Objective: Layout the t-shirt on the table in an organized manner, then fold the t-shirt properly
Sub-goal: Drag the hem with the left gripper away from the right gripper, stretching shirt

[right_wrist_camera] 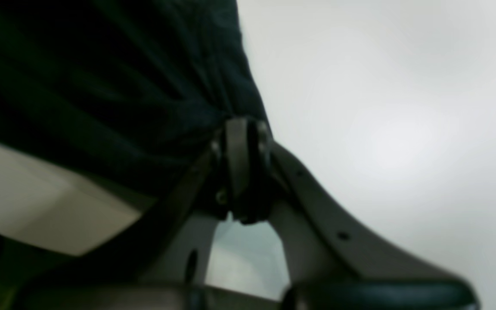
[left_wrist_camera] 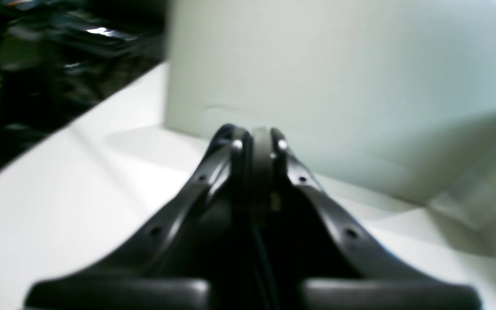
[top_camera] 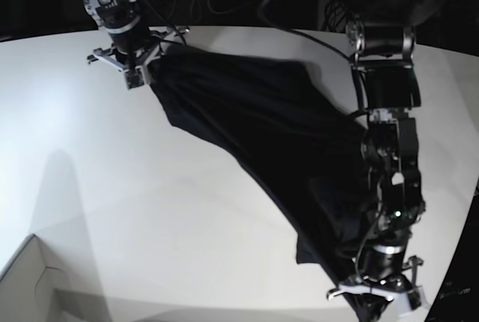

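Note:
I should release the black t-shirt's far end with my left gripper on the bare table [top_camera: 243, 272] between the t-shirt and the cardboard box.
The black t-shirt [top_camera: 254, 120] stretches in a diagonal band across the white table [top_camera: 150, 210], from far left to near right. My right gripper [top_camera: 138, 75] is at its far-left end. In the right wrist view that gripper [right_wrist_camera: 241, 129] is shut on a bunched fold of the t-shirt [right_wrist_camera: 101, 86]. My left gripper [top_camera: 372, 297] is at the shirt's near-right end, by the table edge. Seen from the left wrist, its jaws [left_wrist_camera: 260, 137] are shut with a thin dark layer pinched between them, apparently the shirt's hem; the picture is blurred.
A pale cardboard box [left_wrist_camera: 338, 86] stands on the table ahead of the left gripper, and its corner [top_camera: 26, 284] shows at the near left in the base view. Dark clutter and cables lie beyond the table's far edge [top_camera: 224, 30].

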Controlling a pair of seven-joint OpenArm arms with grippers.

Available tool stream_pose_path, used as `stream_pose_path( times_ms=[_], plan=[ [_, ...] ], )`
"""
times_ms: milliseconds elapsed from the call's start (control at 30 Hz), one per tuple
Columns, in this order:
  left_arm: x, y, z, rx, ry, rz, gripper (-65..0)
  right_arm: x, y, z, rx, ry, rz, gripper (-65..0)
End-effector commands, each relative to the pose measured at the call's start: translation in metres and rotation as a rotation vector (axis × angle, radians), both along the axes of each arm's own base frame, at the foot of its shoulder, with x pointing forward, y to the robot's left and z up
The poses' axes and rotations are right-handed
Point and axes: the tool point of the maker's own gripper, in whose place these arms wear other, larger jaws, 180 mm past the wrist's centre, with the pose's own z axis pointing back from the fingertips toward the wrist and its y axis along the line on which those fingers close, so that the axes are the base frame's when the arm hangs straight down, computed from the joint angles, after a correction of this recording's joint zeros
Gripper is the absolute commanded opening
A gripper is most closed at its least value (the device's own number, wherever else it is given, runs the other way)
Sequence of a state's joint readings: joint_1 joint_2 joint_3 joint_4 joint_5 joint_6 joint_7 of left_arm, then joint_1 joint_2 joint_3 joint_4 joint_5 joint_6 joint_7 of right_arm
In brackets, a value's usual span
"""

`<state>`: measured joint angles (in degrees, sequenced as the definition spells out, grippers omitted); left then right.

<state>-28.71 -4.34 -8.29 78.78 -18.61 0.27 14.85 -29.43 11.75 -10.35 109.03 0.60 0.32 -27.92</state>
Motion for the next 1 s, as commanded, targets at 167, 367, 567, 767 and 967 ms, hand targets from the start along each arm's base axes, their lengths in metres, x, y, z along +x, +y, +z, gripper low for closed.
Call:
stream_pose_path(
  times_ms=[167,367,567,767,967],
  plan=[
    [0.028,-0.028,0.036,-0.05,-0.058,-0.04,-64.6,0.004,-0.004,0.007,-0.007,-0.031,-0.002,-65.0],
    [0.046,-0.053,0.037,-0.103,-0.031,-0.08,-64.6,0.01,-0.028,0.012,-0.035,-0.049,-0.064,-65.0],
    [0.055,-0.119,0.023,-0.116,0.028,-0.192,-64.6,0.008,-0.02,0.01,-0.003,-0.043,-0.087,-65.0],
    [0.061,-0.161,0.008,-0.089,0.09,-0.267,-64.6,0.003,-0.011,0.007,0.026,-0.028,-0.098,-65.0],
    [0.07,-0.186,0.006,-0.068,0.039,-0.291,-64.6,-0.004,-0.008,0.004,0.031,-0.012,-0.092,-65.0]
  ],
)
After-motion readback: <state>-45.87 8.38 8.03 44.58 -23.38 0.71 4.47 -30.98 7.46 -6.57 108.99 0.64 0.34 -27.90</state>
